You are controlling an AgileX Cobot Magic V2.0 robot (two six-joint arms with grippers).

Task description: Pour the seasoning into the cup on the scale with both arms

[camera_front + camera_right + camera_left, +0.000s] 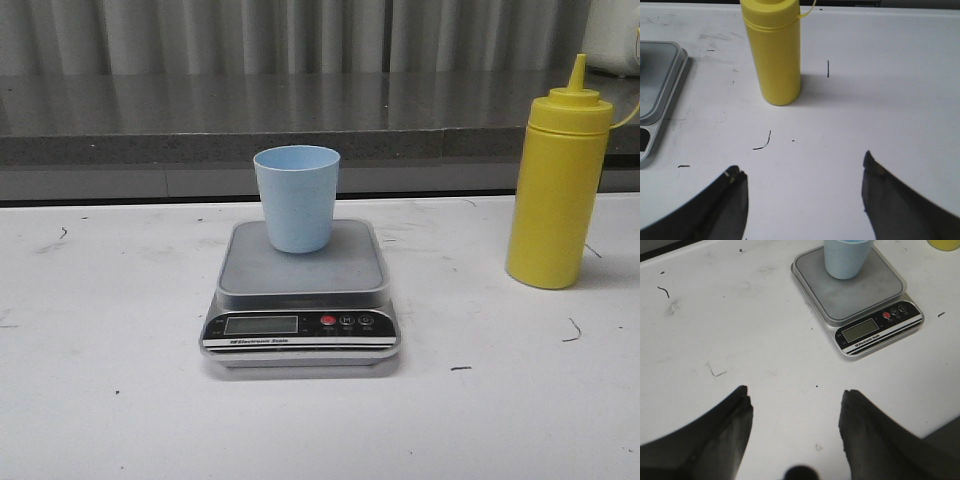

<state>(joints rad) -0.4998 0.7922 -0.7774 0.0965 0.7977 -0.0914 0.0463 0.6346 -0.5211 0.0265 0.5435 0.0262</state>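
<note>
I need to move my right gripper to the yellow seasoning bottle next and close it around the middle of its body (553, 205) (775, 62), below the bottle's cap.
A pale blue cup (297, 197) stands upright at the back of the silver-grey scale (300, 295) in the middle of the white table. The yellow seasoning bottle (558, 185) stands upright to the right of the scale, nozzle cap on. Neither gripper shows in the front view. In the left wrist view my left gripper (796, 395) is open and empty over bare table, well short of the scale (860, 295) and cup (846, 257). In the right wrist view my right gripper (802, 165) is open and empty, a short way in front of the bottle (774, 50).
The white table (110, 330) carries small dark scuff marks. A grey ledge (200, 140) and a curtain run along the back. The scale's edge shows in the right wrist view (660, 95). A table edge shows beside the left gripper (945, 440).
</note>
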